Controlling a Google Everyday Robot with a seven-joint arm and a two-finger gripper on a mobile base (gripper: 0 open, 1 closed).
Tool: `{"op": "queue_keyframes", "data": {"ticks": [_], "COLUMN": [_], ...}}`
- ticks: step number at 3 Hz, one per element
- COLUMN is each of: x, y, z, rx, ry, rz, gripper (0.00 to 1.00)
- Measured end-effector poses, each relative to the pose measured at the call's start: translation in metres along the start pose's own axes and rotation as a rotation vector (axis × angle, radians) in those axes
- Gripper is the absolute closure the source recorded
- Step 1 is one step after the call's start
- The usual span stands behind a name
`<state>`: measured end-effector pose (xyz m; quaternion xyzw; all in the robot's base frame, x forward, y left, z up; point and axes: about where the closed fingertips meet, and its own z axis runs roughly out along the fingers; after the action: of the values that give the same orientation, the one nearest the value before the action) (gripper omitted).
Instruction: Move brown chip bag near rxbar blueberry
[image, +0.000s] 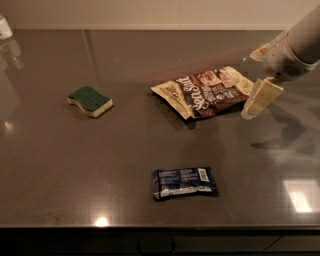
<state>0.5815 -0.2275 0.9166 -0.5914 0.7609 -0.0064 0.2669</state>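
Observation:
Next, I close my gripper on the end of the brown chip bag (243, 85) that lies farthest away from the green and cream sponge.
The brown chip bag (207, 92) lies flat on the dark countertop, right of centre, with its "Sea Salt" lettering facing up. The rxbar blueberry (184, 182), a small navy wrapper with a white barcode patch, lies nearer the front edge, well apart from the bag. My gripper (251, 84) comes in from the upper right and hovers at the bag's right end. It is open and holds nothing. One cream finger (260, 97) points down just right of the bag, and the other (259, 51) shows behind it.
A green and cream sponge (90, 100) lies at the left of the counter (75, 165). A pale object (4, 26) stands at the far left corner. The counter's front edge runs along the bottom.

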Motion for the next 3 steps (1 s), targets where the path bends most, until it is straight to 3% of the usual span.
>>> {"op": "queue_keyframes", "data": {"ticks": [2, 3], "x": [0.021, 0.025], "y": [-0.021, -0.031], "z": [0.063, 0.077], "rx": [-0.024, -0.027], "ry": [0.003, 0.005], "rz": [-0.114, -0.119], "gripper": [0.0, 0.0]}}
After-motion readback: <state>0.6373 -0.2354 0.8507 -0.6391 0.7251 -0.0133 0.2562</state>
